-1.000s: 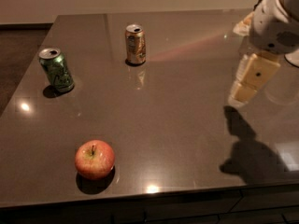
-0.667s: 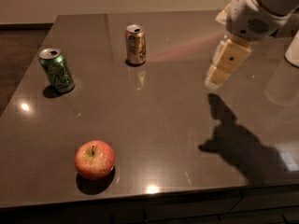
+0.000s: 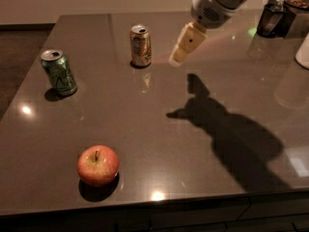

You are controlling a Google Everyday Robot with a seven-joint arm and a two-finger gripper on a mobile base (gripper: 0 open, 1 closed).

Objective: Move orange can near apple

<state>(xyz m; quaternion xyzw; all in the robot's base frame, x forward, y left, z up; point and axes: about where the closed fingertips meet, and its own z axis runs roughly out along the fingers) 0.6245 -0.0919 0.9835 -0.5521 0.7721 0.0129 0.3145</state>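
Note:
The upper half of the orange can [image 3: 142,38], below the can's top rim, should be the next place my right gripper goes to and closes on.
The orange can [image 3: 140,46] stands upright on the dark table [image 3: 159,129], toward the back and left of centre. The apple [image 3: 98,165] sits near the table's front edge, left of centre, well apart from the can. My right gripper hangs above the table just right of the orange can, pale fingers pointing down and to the left, apart from the can. It holds nothing that I can see.
A green can [image 3: 59,73] stands upright near the table's left edge. A dark container [image 3: 273,19] with objects sits at the back right, and a pale object [image 3: 303,52] at the right edge. The arm's shadow falls across the right half of the table.
My right gripper has moved left across the table, from the right side toward the orange can. The cans and the apple have not moved.

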